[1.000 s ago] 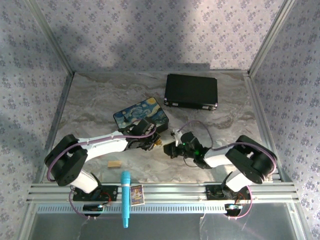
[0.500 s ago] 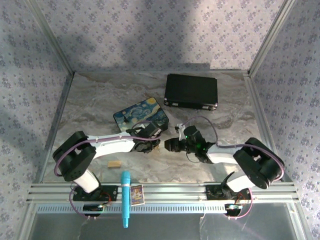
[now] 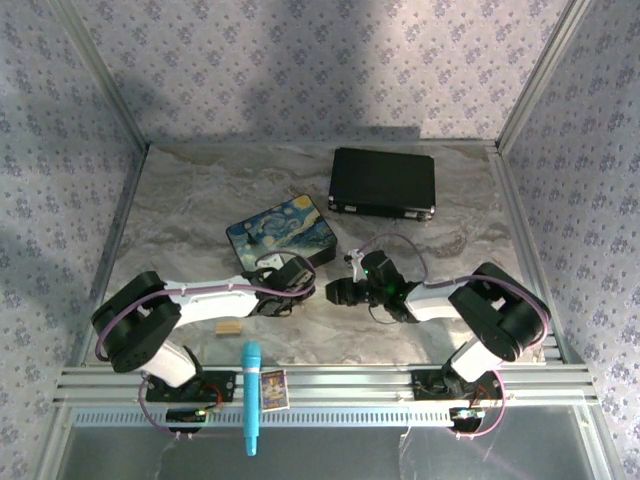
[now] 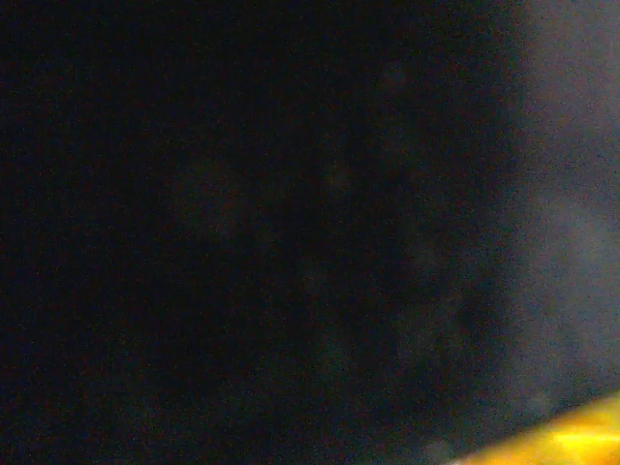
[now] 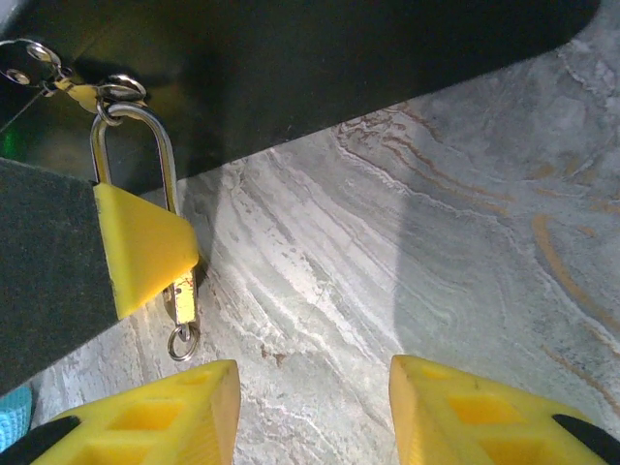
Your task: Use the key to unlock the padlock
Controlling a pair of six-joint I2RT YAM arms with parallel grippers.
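Observation:
My left gripper needs to open, as it lies across the padlock's body, crowded against the starry-night box, then back away and take the body from its ring end (image 5: 184, 312).
The padlock (image 5: 182, 291) hangs from the painted box's metal latch, its silver shackle (image 5: 136, 160) pointing away and its brass body partly covered. A small metal ring (image 5: 181, 342) shows at the body's lower end; I cannot make out the key itself. One yellow finger (image 5: 145, 247) of my left gripper (image 3: 305, 293) rests over the padlock's body, and its other finger is hidden. My right gripper (image 5: 310, 417) hovers just right of the padlock, open, with bare table between its fingers. The left wrist view is almost black, with a yellow sliver at the lower right.
A starry-night painted box (image 3: 283, 232) stands just behind the two grippers. A black case (image 3: 383, 182) lies at the back right. A tan wooden block (image 3: 230, 327), a blue tube (image 3: 250, 395) and a small card (image 3: 274, 388) sit near the front rail.
The left gripper has sunk lower and drawn slightly toward the near left. The right gripper has edged left toward it. The brass glint seen between them a second ago is now covered.

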